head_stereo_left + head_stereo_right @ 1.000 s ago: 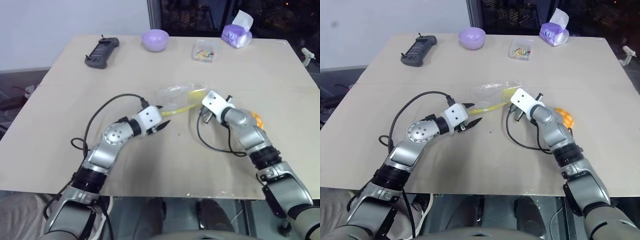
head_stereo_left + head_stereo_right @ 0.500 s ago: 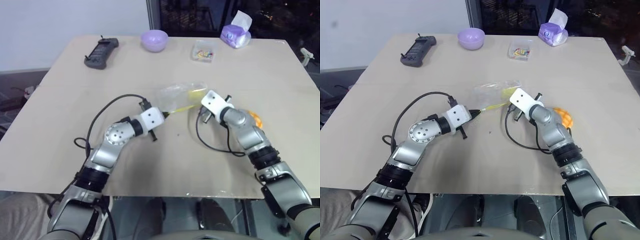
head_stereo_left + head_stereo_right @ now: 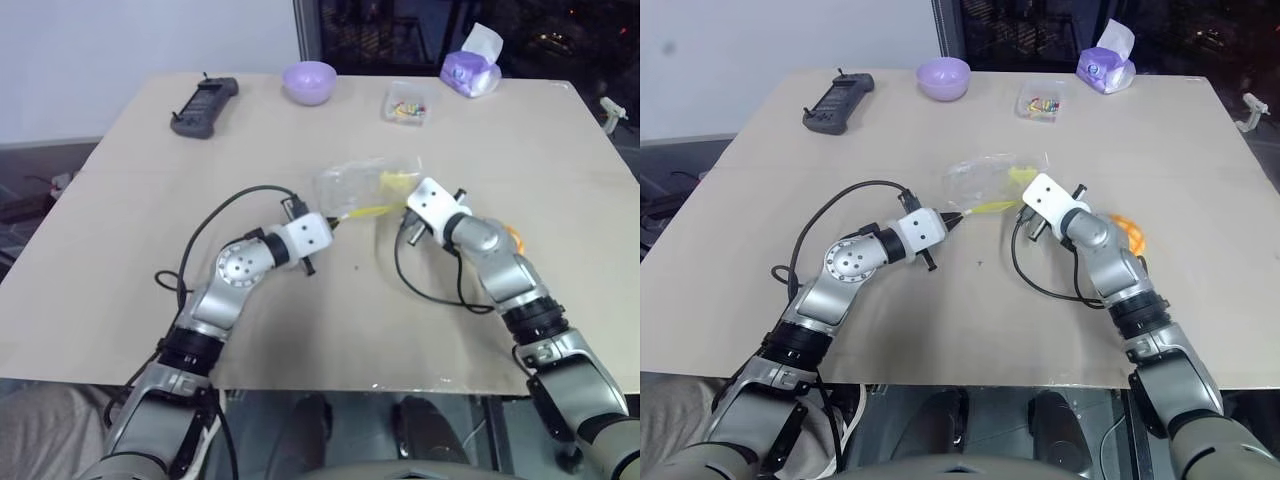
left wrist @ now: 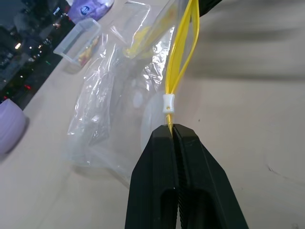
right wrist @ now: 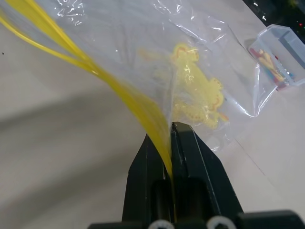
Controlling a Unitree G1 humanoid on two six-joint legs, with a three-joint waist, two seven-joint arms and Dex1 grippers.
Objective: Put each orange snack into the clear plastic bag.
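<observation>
My left gripper pinches the yellow strip behind the white slider with just the ends of its fingers. Next, I take the yellow strip deeper in the fingers (image 4: 169,122) before my right gripper opens.
The clear plastic bag (image 3: 365,182) hangs stretched between my two grippers over the middle of the table, its yellow sealing strip (image 4: 180,57) pulled into a line. My left gripper (image 3: 330,225) is shut on the strip's left end, just behind the small white slider (image 4: 168,102). At the strip's right end my right gripper (image 3: 405,212) is also shut (image 5: 169,126). A yellow print shows through the bag's film (image 5: 198,95). One orange snack (image 3: 1130,228) lies on the table to the right of my right forearm, which covers most of it.
At the table's far edge stand a black remote (image 3: 204,104), a lilac bowl (image 3: 309,80), a small clear box of colourful bits (image 3: 407,103) and a purple tissue pack (image 3: 472,66). Black cables loop from both wrists onto the tabletop (image 3: 120,230).
My left gripper, open beside the strip's left end a second ago, has shut on it. The bag now sits slightly higher. The right gripper has kept its hold.
</observation>
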